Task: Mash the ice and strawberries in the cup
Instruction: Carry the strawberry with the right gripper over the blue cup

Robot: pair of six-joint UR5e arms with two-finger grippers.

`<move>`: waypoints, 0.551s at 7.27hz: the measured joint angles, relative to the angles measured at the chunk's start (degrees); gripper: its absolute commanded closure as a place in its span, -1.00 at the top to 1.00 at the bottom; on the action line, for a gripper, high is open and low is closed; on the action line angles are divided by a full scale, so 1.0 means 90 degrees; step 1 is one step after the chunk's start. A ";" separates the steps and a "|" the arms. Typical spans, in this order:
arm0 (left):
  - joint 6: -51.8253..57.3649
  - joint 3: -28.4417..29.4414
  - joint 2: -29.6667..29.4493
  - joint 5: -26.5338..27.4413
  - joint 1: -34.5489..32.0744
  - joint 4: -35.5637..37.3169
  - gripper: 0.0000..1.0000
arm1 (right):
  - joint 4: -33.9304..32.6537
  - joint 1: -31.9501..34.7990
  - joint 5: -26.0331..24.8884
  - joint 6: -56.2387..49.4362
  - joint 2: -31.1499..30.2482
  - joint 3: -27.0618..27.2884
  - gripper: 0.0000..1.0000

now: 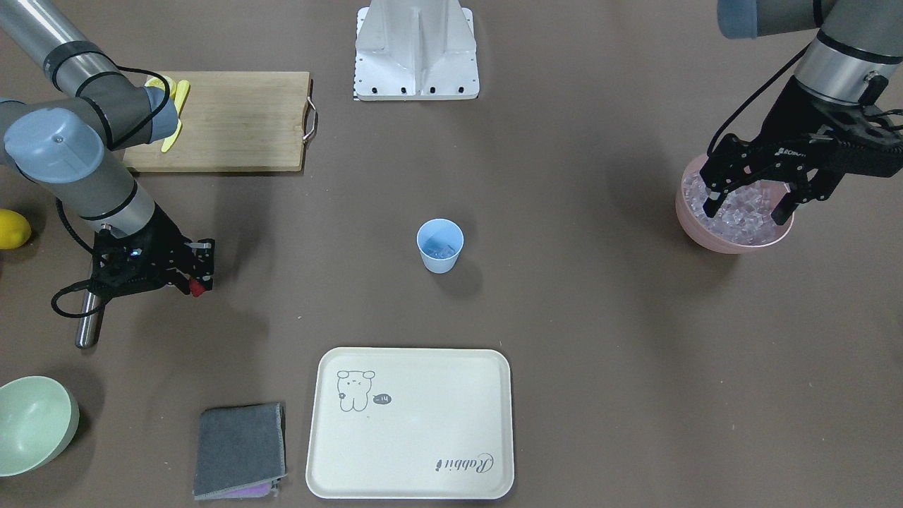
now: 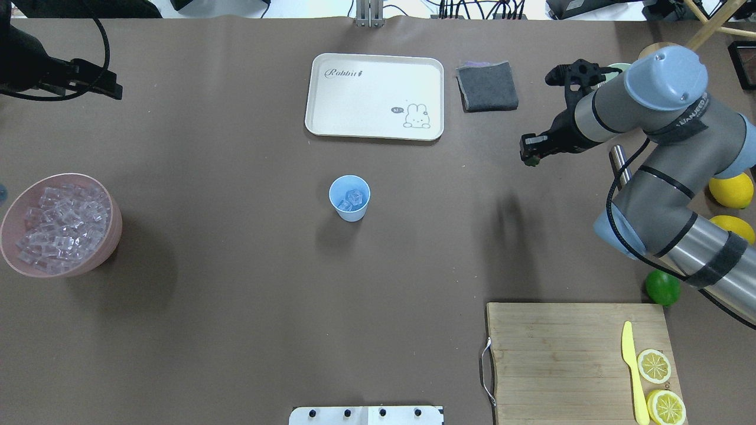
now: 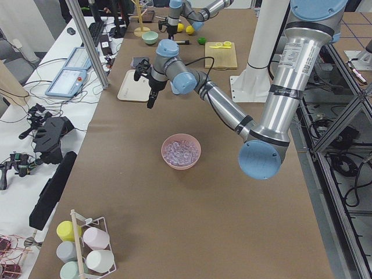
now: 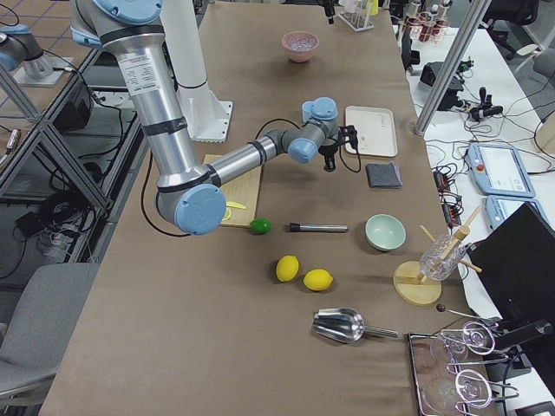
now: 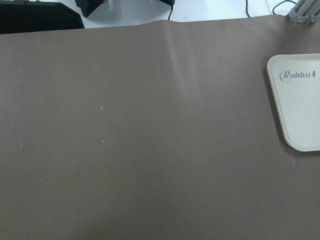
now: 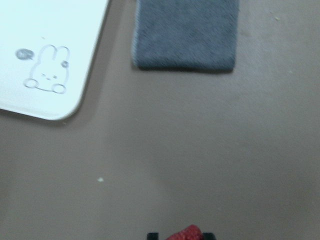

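My right gripper should carry the strawberry up and over the light-blue cup (image 1: 441, 242) and let go of it above the opening, so that it drops in onto the clear ice cubes. The strawberry is still well beside the cup.
The light-blue cup (image 1: 439, 245) stands upright mid-table, with a few clear ice cubes (image 2: 353, 198) inside it. My right gripper (image 1: 197, 282) is shut on a small red strawberry (image 1: 198, 286), held above the table well to the side of the cup. The strawberry also shows red at the bottom edge of the right wrist view (image 6: 186, 233). My left gripper (image 1: 751, 201) is open and empty, raised high. In the front-facing view it lines up with the pink bowl (image 1: 712, 243), which is full of ice cubes (image 2: 59, 221).
A cream rabbit tray (image 2: 375, 94) and a grey cloth (image 2: 487, 85) lie beyond the cup. A cutting board (image 2: 561, 354) holds a yellow knife and lemon slices. A lime (image 2: 662, 287), lemons (image 2: 731, 190), a metal rod (image 1: 88, 321) and a pale green bowl (image 1: 32, 423) lie near the right arm.
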 measured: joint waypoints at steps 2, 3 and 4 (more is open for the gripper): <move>-0.0007 0.0009 0.0001 0.0000 0.0000 -0.0006 0.95 | -0.0015 -0.0264 -0.0246 0.0565 0.0739 0.0053 -1.00; -0.0010 0.0019 -0.0002 0.0000 0.0000 -0.0011 0.95 | -0.0011 -0.0658 -0.0716 0.1138 0.1057 0.0064 -1.00; -0.0014 0.0022 -0.0003 0.0000 -0.0001 -0.0015 0.95 | -0.0005 -0.1141 -0.1320 0.1653 0.1297 0.0072 -1.00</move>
